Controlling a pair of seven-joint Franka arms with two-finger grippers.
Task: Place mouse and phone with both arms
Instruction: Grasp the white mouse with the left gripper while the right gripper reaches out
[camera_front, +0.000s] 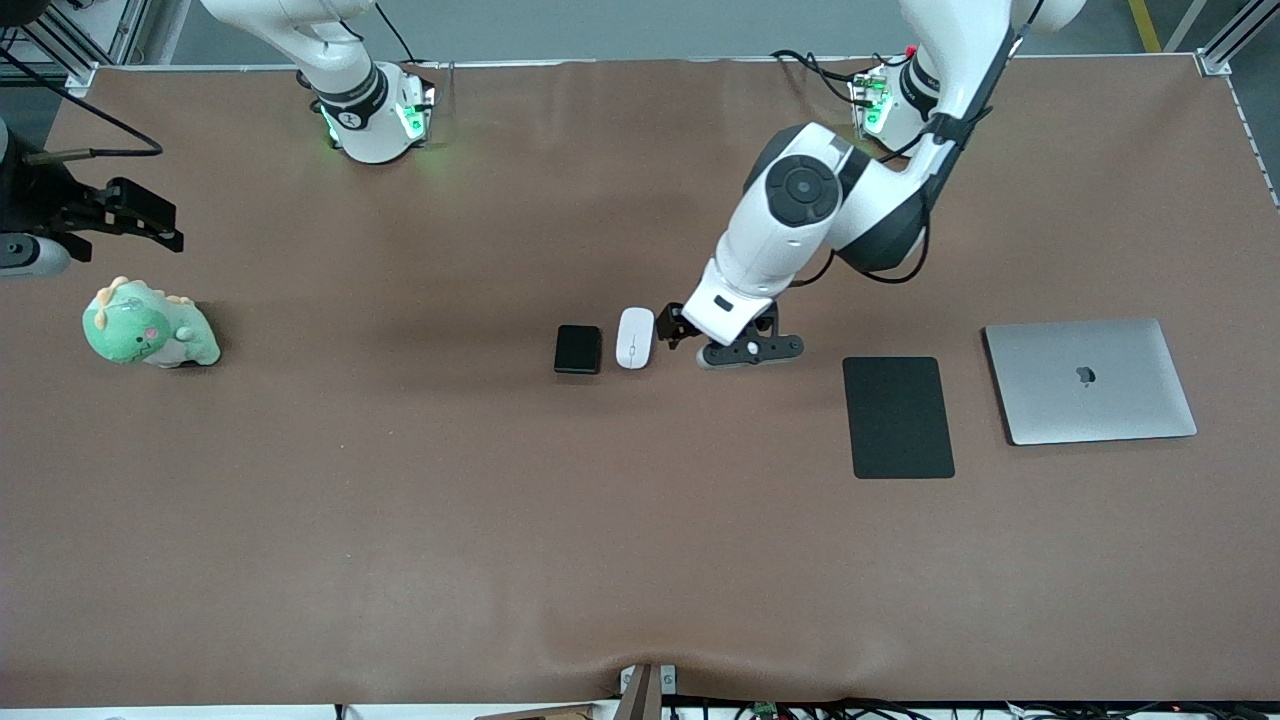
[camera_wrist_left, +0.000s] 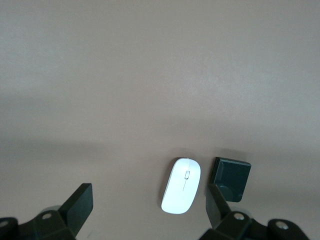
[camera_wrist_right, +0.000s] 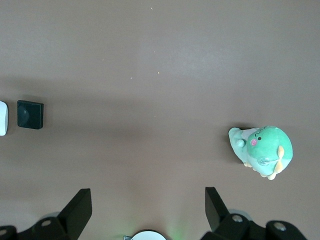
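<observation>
The white mouse is beside the black phone. My left gripper should go next to the long sides of the white mouse (camera_front: 635, 338) (camera_wrist_left: 181, 186) and close there around its middle.
The white mouse (camera_front: 635, 337) lies on the brown table beside the black phone (camera_front: 578, 349), the mouse toward the left arm's end. My left gripper (camera_front: 680, 328) is open and empty, well above the table near the mouse. In the left wrist view the mouse (camera_wrist_left: 181, 185) and phone (camera_wrist_left: 231, 177) lie near one finger (camera_wrist_left: 216, 205) of the left gripper (camera_wrist_left: 150, 205). My right gripper (camera_front: 158, 224) is open and empty, up over the table's edge at the right arm's end; its view (camera_wrist_right: 148, 210) shows the phone (camera_wrist_right: 30, 114) far off.
A green plush dinosaur (camera_front: 148, 325) sits at the right arm's end, below the right gripper. A flat black mat (camera_front: 897, 416) and a closed silver laptop (camera_front: 1090, 380) lie toward the left arm's end.
</observation>
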